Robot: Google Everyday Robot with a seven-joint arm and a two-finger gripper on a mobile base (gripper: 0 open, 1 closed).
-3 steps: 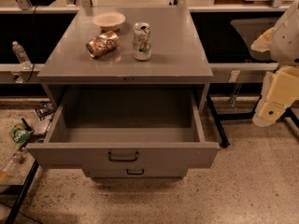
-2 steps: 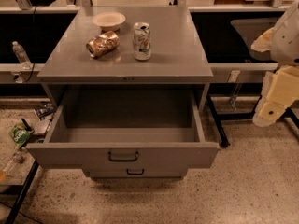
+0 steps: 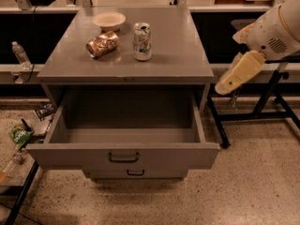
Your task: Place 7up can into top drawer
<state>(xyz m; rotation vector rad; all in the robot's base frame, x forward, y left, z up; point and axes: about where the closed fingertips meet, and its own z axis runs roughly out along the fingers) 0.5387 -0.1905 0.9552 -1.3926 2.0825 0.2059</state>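
Note:
The upright 7up can (image 3: pixel 142 44) stands on the cabinet top. My gripper needs to next move to the middle of it and close there.
The 7up can (image 3: pixel 142 42), silver-white with green and red marks, stands upright on the grey cabinet top (image 3: pixel 178 55), right of centre. The top drawer (image 3: pixel 123 156) below it is pulled wide open, and its grey inside (image 3: pixel 126 121) holds nothing. It has a dark bar handle on the front. My gripper (image 3: pixel 230 83), a cream piece at the end of the white arm (image 3: pixel 276 29), hangs at the right. It is beside the cabinet's right edge, above the level of the top, well away from the can and holding nothing.
A dented brownish-orange can (image 3: pixel 102 44) lies on its side left of the 7up can, with a pale bowl (image 3: pixel 109 20) behind it. A narrower lower drawer (image 3: pixel 136 173) sits under the open one. A black stand (image 3: pixel 262 111) is at the right. Bottles and litter (image 3: pixel 19 135) lie at the left.
My arm and gripper have moved left and toward the back, closer to the cabinet's right side. The cans, bowl and drawer have not moved.

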